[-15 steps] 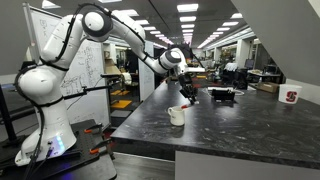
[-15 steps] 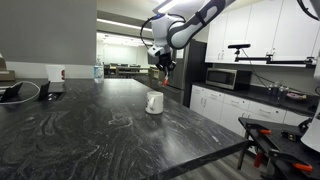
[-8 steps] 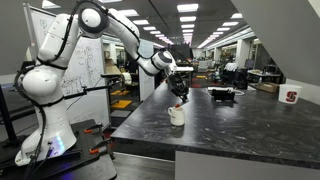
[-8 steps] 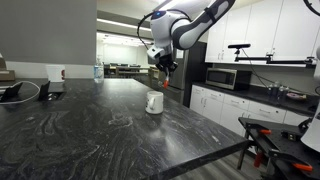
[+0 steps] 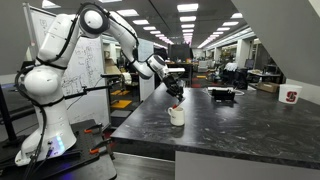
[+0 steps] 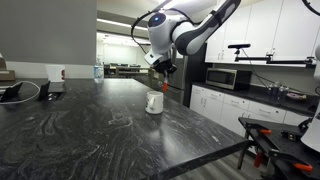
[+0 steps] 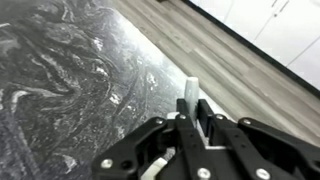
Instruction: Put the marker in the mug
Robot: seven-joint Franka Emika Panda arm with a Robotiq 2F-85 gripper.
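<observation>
Next, I release the marker inside the plain white mug [image 5: 176,112] near the dark marble counter's edge.
The plain white mug [image 5: 176,116] stands near the edge of the dark marble counter; it also shows in an exterior view [image 6: 154,102]. My gripper [image 5: 176,93] hangs just above the mug, also seen in an exterior view [image 6: 164,79]. It is shut on the marker [image 7: 190,95], whose pale body sticks out between the fingers in the wrist view. In an exterior view the marker's reddish end [image 6: 164,86] points down toward the mug's mouth. The mug is partly hidden behind my gripper in the wrist view.
A white cup with a red logo [image 5: 291,96] stands at the far end of the counter [image 5: 240,125], also visible in an exterior view [image 6: 55,73]. A black device [image 5: 221,95] lies behind the mug. The counter edge drops to wooden floor [image 7: 230,60].
My gripper has moved with the marker from beyond the mug toward the counter edge, ending just above the mug.
</observation>
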